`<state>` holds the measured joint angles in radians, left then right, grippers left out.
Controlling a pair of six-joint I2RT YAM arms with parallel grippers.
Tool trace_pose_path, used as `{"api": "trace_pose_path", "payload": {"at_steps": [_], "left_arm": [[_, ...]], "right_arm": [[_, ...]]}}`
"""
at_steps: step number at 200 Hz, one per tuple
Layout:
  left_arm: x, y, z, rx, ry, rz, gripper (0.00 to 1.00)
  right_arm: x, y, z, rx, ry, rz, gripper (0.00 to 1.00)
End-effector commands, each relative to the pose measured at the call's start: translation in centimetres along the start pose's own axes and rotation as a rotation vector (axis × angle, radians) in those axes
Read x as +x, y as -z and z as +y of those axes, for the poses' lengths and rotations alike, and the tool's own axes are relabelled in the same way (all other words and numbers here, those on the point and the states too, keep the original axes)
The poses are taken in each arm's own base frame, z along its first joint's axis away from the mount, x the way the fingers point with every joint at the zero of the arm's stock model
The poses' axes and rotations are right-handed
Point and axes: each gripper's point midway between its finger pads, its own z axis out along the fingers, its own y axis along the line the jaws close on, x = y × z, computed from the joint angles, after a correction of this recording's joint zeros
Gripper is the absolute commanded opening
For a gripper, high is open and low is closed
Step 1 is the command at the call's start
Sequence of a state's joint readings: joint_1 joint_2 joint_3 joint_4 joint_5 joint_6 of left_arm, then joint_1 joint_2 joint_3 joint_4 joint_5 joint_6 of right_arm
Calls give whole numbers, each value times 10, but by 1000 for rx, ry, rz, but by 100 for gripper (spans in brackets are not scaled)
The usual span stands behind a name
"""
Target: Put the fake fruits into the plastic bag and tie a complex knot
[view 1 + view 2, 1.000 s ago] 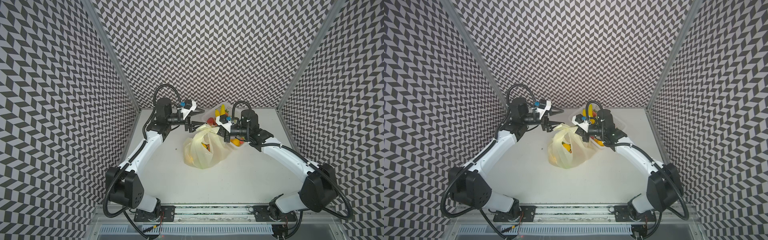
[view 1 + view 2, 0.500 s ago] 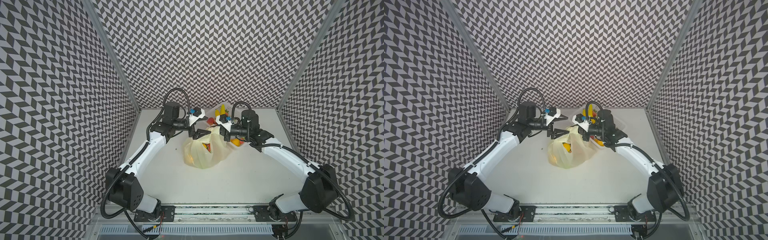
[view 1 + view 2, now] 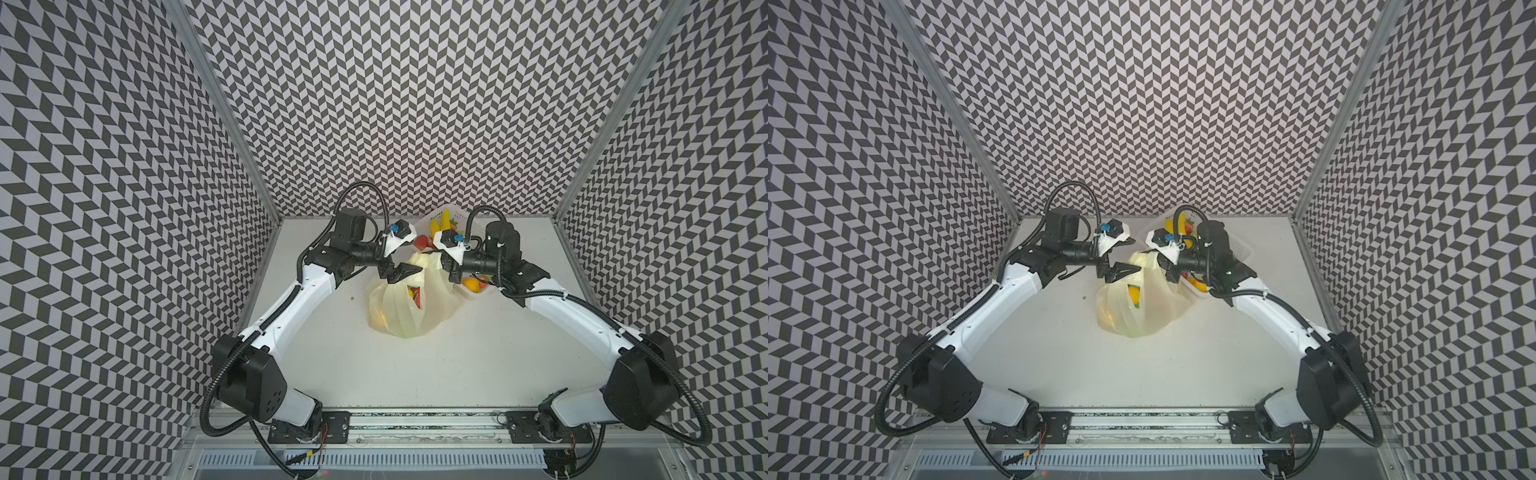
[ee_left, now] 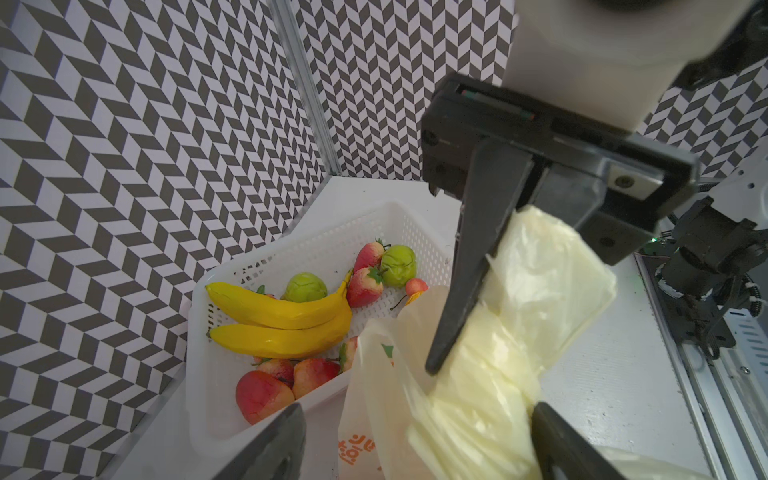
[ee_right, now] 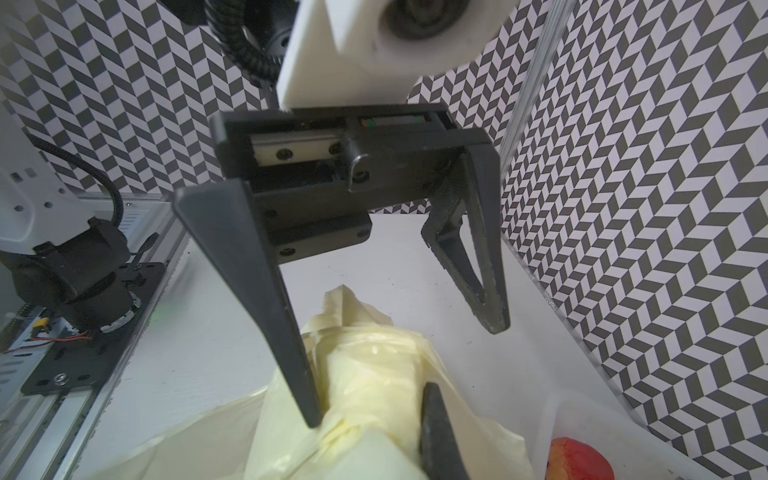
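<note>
Left gripper, now open, should pinch the roll's end (image 5: 356, 340) before my right gripper, alone holding the bag's roll, regrasps.
The pale-yellow plastic bag (image 3: 399, 309) lies mid-table with some fake fruits (image 3: 412, 293) showing through it. Its handles are bunched into a thick roll (image 5: 370, 365); I cannot tell whether it is a knot. My right gripper (image 3: 437, 266) is shut on that roll, and only one of its fingers (image 5: 436, 432) shows in the right wrist view. My left gripper (image 4: 417, 407) stands open astride the same roll, close to the right one (image 3: 1159, 266). More fake fruits fill the basket: bananas (image 4: 282, 324), strawberries (image 4: 365, 286), green pears (image 4: 398, 259).
The white perforated basket (image 4: 316, 232) stands at the back right, against the bag and partly under the right arm. An orange (image 3: 471, 284) shows in it. Patterned walls close in on three sides. A metal rail (image 3: 415, 415) runs along the front.
My left gripper has come down at the bag's handles and stayed open about as wide as before. The right gripper has held still, shut on the handles.
</note>
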<state>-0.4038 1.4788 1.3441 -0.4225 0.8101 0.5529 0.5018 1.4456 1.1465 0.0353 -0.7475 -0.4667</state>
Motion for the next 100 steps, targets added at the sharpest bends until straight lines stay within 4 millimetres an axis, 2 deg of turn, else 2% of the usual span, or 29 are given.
{"api": "trace_pose_path", "payload": {"at_steps": [1,56,78,100], "left_arm": [[16,-3,-3,6,16,47,85],[29,-12,-9,49,53,56,75],[34,-16,-12,77,72,58,65],[37,-17,-12,81,84,68,51]], "right_arm": [[-24,7,1,17,76,-67,0],[-25,7,0,23,72,-76,0],[-28,8,0,24,73,-83,0],[-27,8,0,32,72,-79,0]]}}
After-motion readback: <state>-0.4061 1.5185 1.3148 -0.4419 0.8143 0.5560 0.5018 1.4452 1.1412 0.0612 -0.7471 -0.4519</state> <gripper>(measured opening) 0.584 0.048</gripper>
